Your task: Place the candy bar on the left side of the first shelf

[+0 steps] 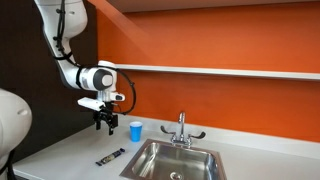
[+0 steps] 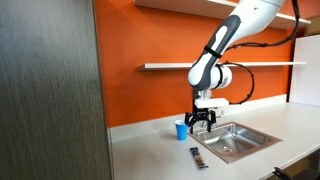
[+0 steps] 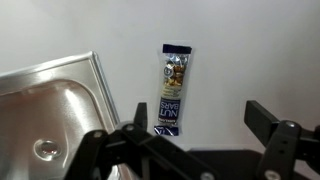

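Note:
My gripper will hold the candy bar at the middle (image 1: 110,157) (image 3: 171,93), where the light lettering on its wrapper begins.
The candy bar (image 1: 110,157) is a slim dark bar lying flat on the pale countertop, left of the sink; it also shows in an exterior view (image 2: 198,157) and in the wrist view (image 3: 173,90), with a dark blue wrapper and light lettering. My gripper (image 1: 104,124) hangs open and empty well above the counter, above and a little behind the bar; it also shows in an exterior view (image 2: 201,124) and in the wrist view (image 3: 200,120). The first shelf (image 1: 220,71) is a thin white ledge on the orange wall, seen in both exterior views (image 2: 250,65).
A small blue cup (image 1: 136,130) stands on the counter by the wall, close beside my gripper (image 2: 181,130). A steel sink (image 1: 178,160) with a faucet (image 1: 181,128) lies right of the bar. A dark cabinet panel (image 2: 50,90) stands nearby.

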`<act>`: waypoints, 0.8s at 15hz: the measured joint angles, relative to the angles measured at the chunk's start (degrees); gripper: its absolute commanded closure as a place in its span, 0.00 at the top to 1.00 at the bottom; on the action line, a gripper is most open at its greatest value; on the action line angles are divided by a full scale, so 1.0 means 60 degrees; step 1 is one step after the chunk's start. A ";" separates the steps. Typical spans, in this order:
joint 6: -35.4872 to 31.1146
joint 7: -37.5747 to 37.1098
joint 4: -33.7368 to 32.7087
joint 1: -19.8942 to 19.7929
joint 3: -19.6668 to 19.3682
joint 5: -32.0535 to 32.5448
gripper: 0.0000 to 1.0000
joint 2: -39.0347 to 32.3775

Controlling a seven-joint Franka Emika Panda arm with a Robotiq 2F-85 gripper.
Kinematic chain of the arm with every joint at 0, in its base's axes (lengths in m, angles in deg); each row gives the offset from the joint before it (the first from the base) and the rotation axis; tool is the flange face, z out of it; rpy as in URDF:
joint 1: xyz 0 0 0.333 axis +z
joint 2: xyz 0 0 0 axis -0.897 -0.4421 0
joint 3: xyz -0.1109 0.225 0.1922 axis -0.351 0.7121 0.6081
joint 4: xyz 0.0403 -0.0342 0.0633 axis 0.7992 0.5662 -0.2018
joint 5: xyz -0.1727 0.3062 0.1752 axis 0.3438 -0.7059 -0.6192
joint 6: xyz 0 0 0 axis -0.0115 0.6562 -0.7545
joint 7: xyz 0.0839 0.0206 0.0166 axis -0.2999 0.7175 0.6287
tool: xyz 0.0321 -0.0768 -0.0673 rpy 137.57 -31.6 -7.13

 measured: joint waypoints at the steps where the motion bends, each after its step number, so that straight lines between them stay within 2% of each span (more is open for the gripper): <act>1: -0.0104 0.0026 -0.0123 0.0000 -0.0019 0.0000 1.00 -0.0289; 12: -0.0645 0.0526 -0.1933 -0.0003 -0.0284 -0.0072 1.00 -0.3302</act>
